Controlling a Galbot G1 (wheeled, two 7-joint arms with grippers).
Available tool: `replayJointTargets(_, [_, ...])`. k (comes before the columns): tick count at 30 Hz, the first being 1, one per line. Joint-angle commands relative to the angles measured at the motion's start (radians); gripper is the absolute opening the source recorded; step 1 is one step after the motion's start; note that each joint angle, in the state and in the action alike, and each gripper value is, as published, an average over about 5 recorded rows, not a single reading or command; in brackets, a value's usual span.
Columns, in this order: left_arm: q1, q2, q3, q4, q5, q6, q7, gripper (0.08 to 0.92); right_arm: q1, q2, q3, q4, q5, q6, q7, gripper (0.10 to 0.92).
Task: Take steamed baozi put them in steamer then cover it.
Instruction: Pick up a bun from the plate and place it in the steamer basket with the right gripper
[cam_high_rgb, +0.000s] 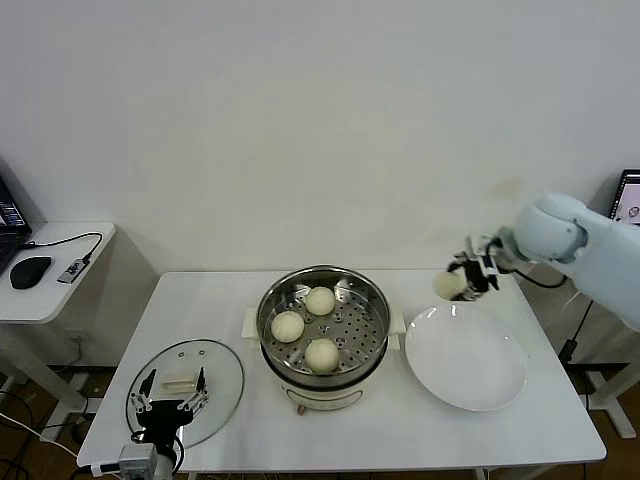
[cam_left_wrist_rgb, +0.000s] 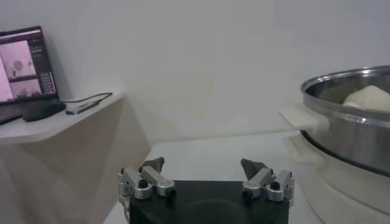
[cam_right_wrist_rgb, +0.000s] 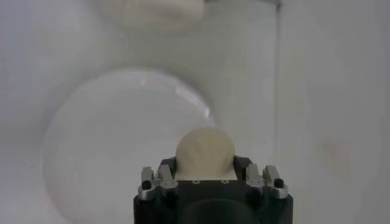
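I will let go of the baozi with my right gripper on the bare side of the steamer's tray (cam_high_rgb: 353, 323) nearest the white plate.
The steel steamer (cam_high_rgb: 270, 304) on its cream base stands mid-table with three cream-white baozi (cam_high_rgb: 320, 300) (cam_high_rgb: 287, 326) (cam_high_rgb: 322, 354) on its perforated tray. My right gripper (cam_high_rgb: 458, 283) is shut on a fourth baozi (cam_high_rgb: 447, 285), held in the air above the far left rim of the white plate (cam_high_rgb: 466, 357). The wrist view shows this baozi (cam_right_wrist_rgb: 205, 153) between the jaws, over the plate (cam_right_wrist_rgb: 109, 140). The glass cover (cam_high_rgb: 222, 375) with its cream handle lies flat at the table's front left. My left gripper (cam_high_rgb: 170, 394) hovers over it, open and empty (cam_left_wrist_rgb: 203, 169).
A side desk (cam_high_rgb: 50, 270) with a mouse and laptop stands at the far left. The steamer's rim (cam_left_wrist_rgb: 347, 91) and side handle show in the left wrist view. A wall runs behind the table.
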Motion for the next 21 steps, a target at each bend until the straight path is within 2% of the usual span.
replayJointTargets(1, [0.000,0.001,0.006,0.001,-0.002,0.002,0.000,0.823,0.261,0.193,-0.215,0.140,0.345,-0.227,0.138,0.586])
replayJointTargets(12, [0.010,0.006,-0.028,-0.019,-0.020,0.001,-0.001,0.823,0.111,0.346,-0.205,0.058,0.375,-0.272,0.222,0.594])
replayJointTargets(21, [0.010,0.006,-0.039,-0.019,-0.028,0.002,0.000,0.823,-0.025,0.391,-0.181,-0.026,0.287,-0.272,0.216,0.593])
